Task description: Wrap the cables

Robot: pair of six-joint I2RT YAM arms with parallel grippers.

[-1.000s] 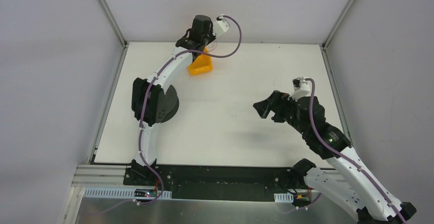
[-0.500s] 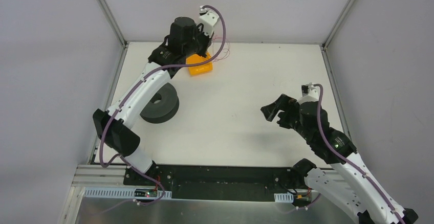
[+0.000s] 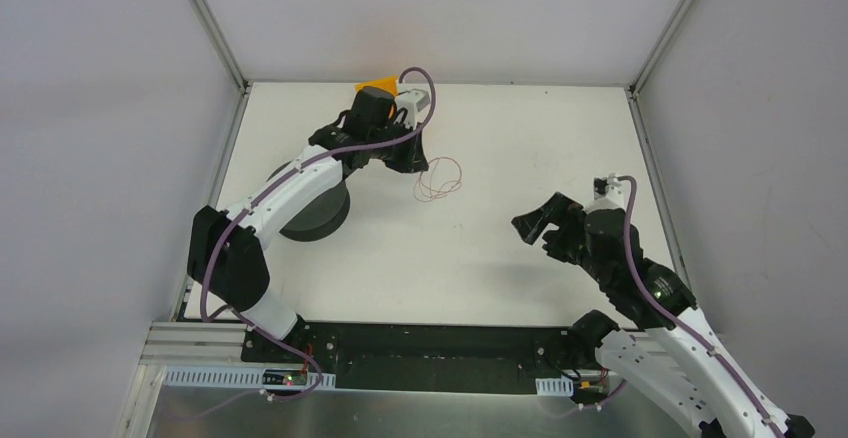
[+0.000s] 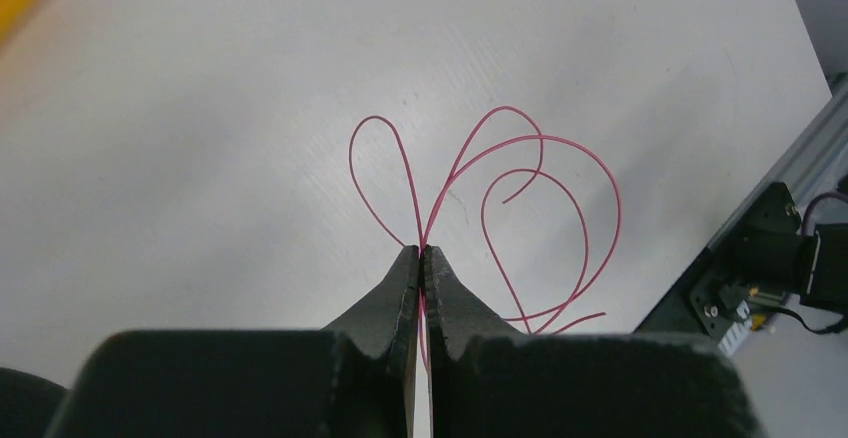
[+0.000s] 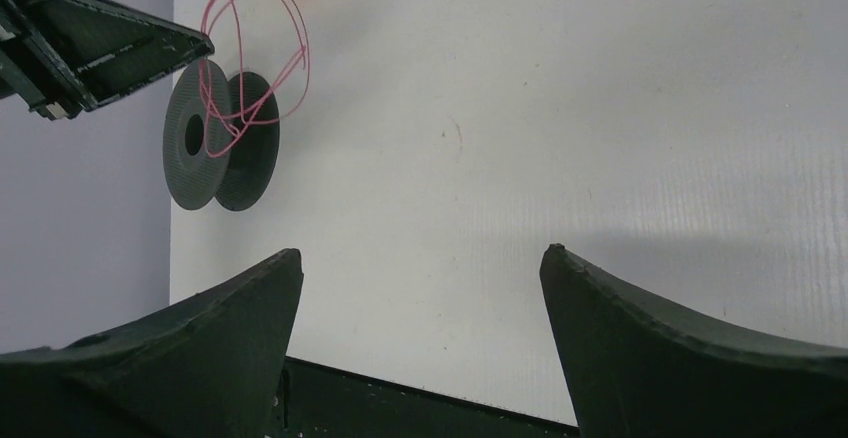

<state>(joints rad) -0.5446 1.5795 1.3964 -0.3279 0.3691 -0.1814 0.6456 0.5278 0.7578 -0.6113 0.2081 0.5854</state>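
The near side of the cable's loose loops (image 3: 431,198) (image 5: 235,129) beside my left gripper is the next spot my right gripper should go to and close on.
The cable (image 3: 440,178) is a hair-thin reddish wire in loose loops, hanging over the back middle of the table. My left gripper (image 3: 418,163) is shut on it. In the left wrist view the fingertips (image 4: 421,250) pinch the strands where the loops of the cable (image 4: 617,193) meet, and the loops fan out ahead. My right gripper (image 3: 535,223) is at mid right, open wide and holding nothing. In the right wrist view its jaws (image 5: 420,251) face the cable (image 5: 305,53) and the left gripper (image 5: 100,48) from a distance.
A dark grey spool (image 3: 315,213) lies on the table at the left, partly under my left arm, and shows in the right wrist view (image 5: 215,138). A yellow bin (image 3: 378,85) sits at the back edge behind my left wrist. Frame posts bound the table's sides.
My left arm swung from the yellow bin at the back toward the table's middle, pulling the cable out with it. The yellow bin stayed where it was. My right arm drew back slightly.
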